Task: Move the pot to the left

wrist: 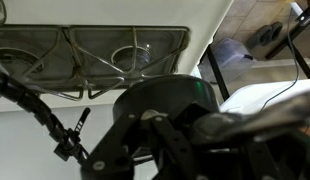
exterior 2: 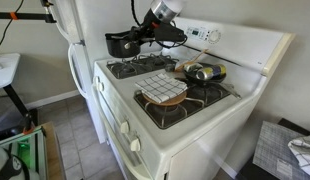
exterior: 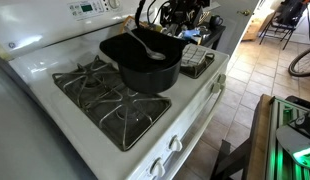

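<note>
Next, I set the pot on the black burner grates [exterior: 129, 92] nearest the white fridge.
The pot [exterior: 143, 65] is wide, round and black with a dark interior. In an exterior view it hangs tilted above the far end of the white stove [exterior 2: 195, 125], clear of the grates, and reads as a small dark shape [exterior 2: 122, 43]. My gripper [exterior: 175, 33] reaches down from the arm and is shut on the pot's rim; it also shows in an exterior view [exterior 2: 143, 37]. In the wrist view my dark fingers [wrist: 160, 125] fill the lower half. The pot shows as a round black shape just above them there.
Grey burner grates [exterior: 105, 95] cover the stove top and show in the wrist view [wrist: 95, 55]. A checked cloth with a brown board [exterior 2: 161, 92] lies on one burner, and a shiny dark object [exterior 2: 202, 72] on another. Knobs [exterior: 167, 148] line the front. A white fridge [exterior 2: 80, 45] stands beside the stove.
</note>
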Tool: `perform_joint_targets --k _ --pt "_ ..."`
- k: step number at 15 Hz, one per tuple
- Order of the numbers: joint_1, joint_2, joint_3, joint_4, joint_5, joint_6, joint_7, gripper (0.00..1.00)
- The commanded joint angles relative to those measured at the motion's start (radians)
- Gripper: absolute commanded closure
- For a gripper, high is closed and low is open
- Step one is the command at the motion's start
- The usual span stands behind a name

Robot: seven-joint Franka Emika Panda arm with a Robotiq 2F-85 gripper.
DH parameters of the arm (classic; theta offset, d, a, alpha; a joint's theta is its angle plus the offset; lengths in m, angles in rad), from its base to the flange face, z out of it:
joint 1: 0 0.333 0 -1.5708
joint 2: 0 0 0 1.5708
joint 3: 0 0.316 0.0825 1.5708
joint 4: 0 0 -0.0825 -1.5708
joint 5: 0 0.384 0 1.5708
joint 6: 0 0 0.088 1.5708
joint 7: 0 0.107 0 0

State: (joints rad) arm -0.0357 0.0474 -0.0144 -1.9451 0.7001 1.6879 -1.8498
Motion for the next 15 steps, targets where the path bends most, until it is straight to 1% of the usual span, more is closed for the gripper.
perform_joint_targets --k 1,2,8,15 --pt "0.012 -0.020 0.013 -0.033 0.059 0.036 -0.008 0.99" --pt "0.017 -0.018 0.019 -0.041 0.063 0.063 -0.006 0.99" --pt "0.033 0.016 0.039 -0.046 0.092 0.130 -0.002 0.99" --pt "0.036 0.067 0.058 -0.040 0.123 0.135 -0.015 0.99"
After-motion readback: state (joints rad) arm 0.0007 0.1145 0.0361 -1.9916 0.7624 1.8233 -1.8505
